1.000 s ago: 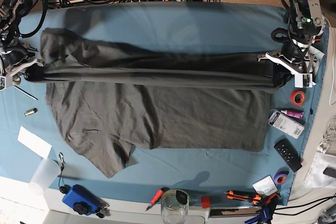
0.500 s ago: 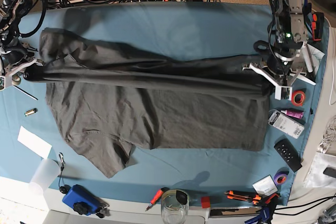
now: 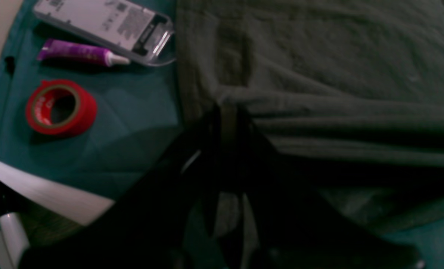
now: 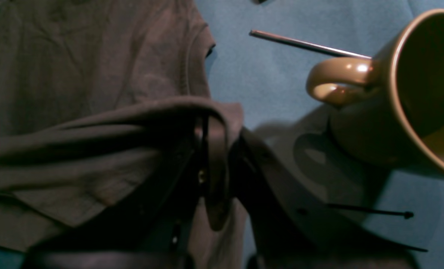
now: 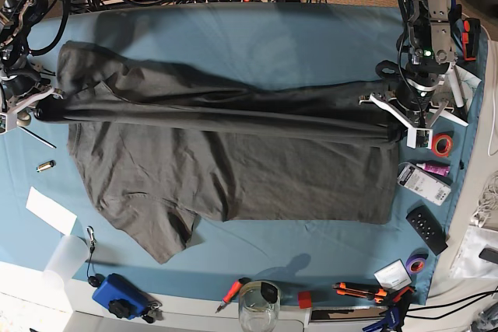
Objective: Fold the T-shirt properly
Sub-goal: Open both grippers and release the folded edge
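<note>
Next, my right gripper releases the end of the fold, now lifted above the teal cloth, on the T-shirt's flat edge (image 5: 68, 140) (image 4: 201, 67) beside the thin metal rod.
The dark charcoal T-shirt (image 5: 233, 169) lies across the teal table cloth (image 5: 257, 36), its far part lifted into a long horizontal fold stretched between both arms. My left gripper (image 5: 391, 124), at the base view's right, is shut on the fold's right end; in its wrist view the dark fingers (image 3: 227, 123) pinch the T-shirt's edge (image 3: 319, 112). My right gripper (image 5: 47, 106), at the left, is shut on the fold's left end; in its wrist view the cloth (image 4: 95, 149) drapes over its fingers (image 4: 214, 157). One sleeve (image 5: 159, 231) lies flat at the front left.
A red tape roll (image 5: 442, 145), purple tube (image 5: 433, 168), white box (image 5: 420, 183) and remote (image 5: 427, 229) lie right of the shirt. A brown mug (image 4: 393, 97) and a thin metal rod (image 5: 37, 138) are by the right gripper. Tools, a jar (image 5: 258, 305) and a blue device (image 5: 119, 295) line the front edge.
The left gripper moved toward the left and the front with the fold's right end during the first half second, slackening the fold, then held still. The right gripper stayed in place.
</note>
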